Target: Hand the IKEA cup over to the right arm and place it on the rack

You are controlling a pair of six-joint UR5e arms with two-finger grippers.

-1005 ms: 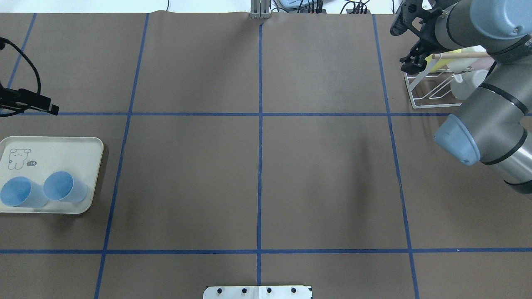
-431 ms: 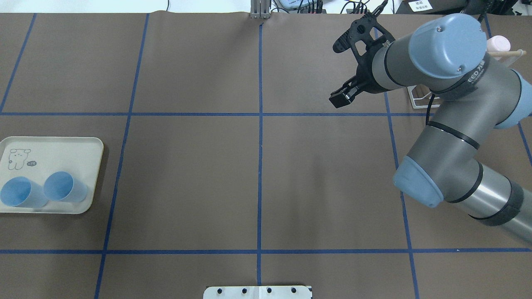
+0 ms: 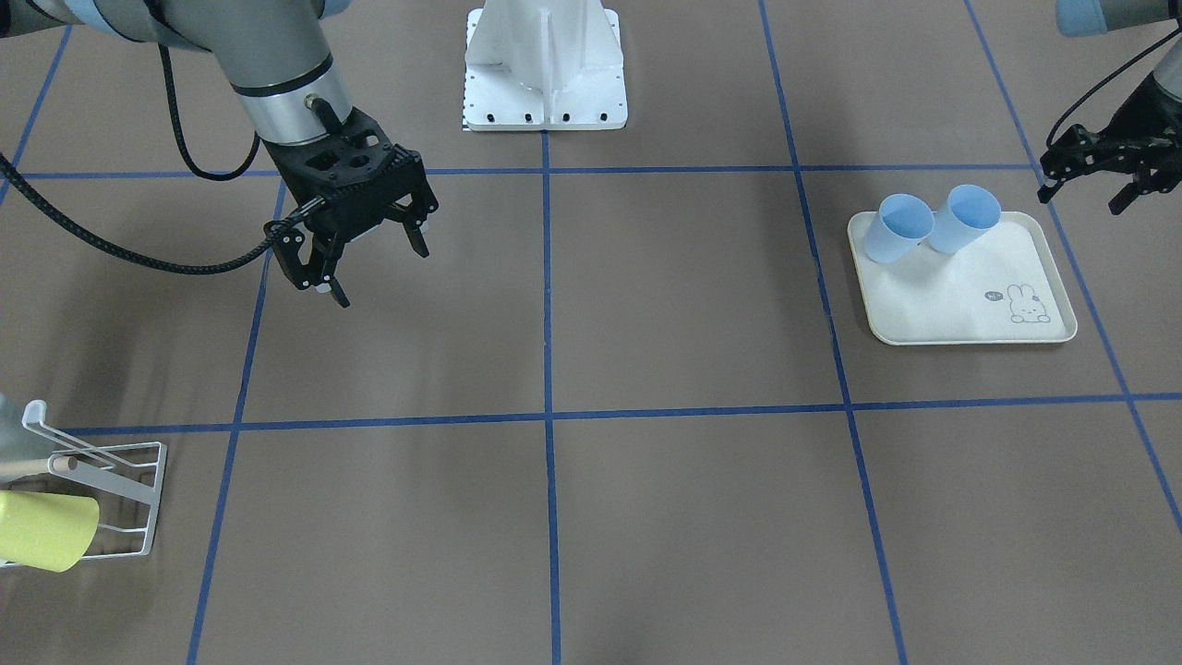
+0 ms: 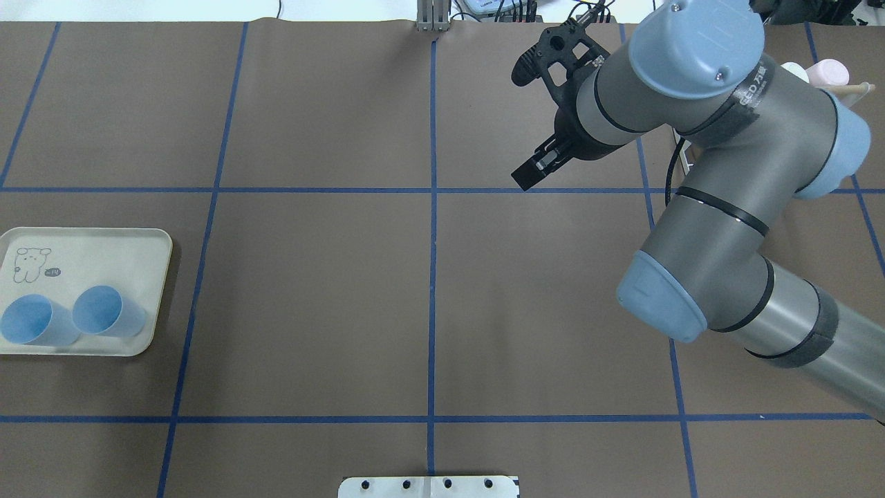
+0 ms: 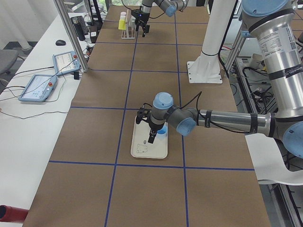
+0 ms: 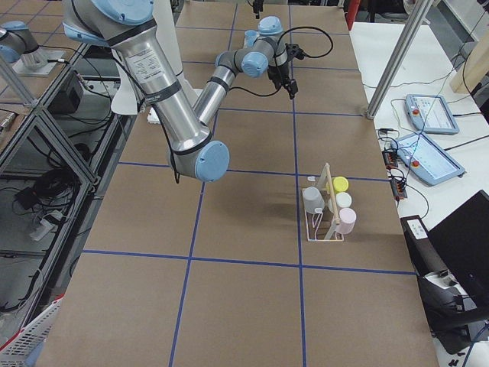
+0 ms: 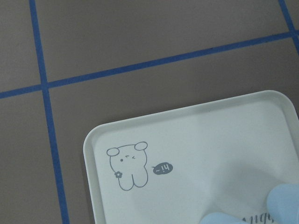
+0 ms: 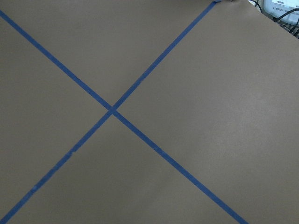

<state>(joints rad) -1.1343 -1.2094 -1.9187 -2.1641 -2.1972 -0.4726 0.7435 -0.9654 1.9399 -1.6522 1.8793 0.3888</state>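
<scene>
The robot's left gripper should next grab the near side of the cup's rim (image 3: 999, 215), on the pale blue cup that is closer to the left gripper.
Two pale blue cups (image 4: 38, 320) (image 4: 107, 311) stand upright on the cream rabbit-print tray (image 4: 90, 242) at the table's left. They also show in the front view (image 3: 900, 231) (image 3: 965, 217). My left gripper (image 3: 1085, 185) hovers open and empty beside that tray (image 3: 960, 305); its wrist view looks down on the tray's printed corner (image 7: 196, 140). My right gripper (image 3: 381, 275) is open and empty above bare table, away from the rack (image 3: 102, 480). In the overhead view the right gripper (image 4: 550, 52) is right of centre at the back.
The white wire rack (image 6: 325, 206) holds several cups, among them a yellow-green one (image 3: 42, 540) and a pink one (image 4: 826, 69). My right arm hides most of the rack in the overhead view. The white base plate (image 3: 545, 102) sits at the robot's edge.
My right arm has swung from the rack at the far right toward the table's middle. The left gripper has left the overhead view's left edge. The cups and tray have not moved.
</scene>
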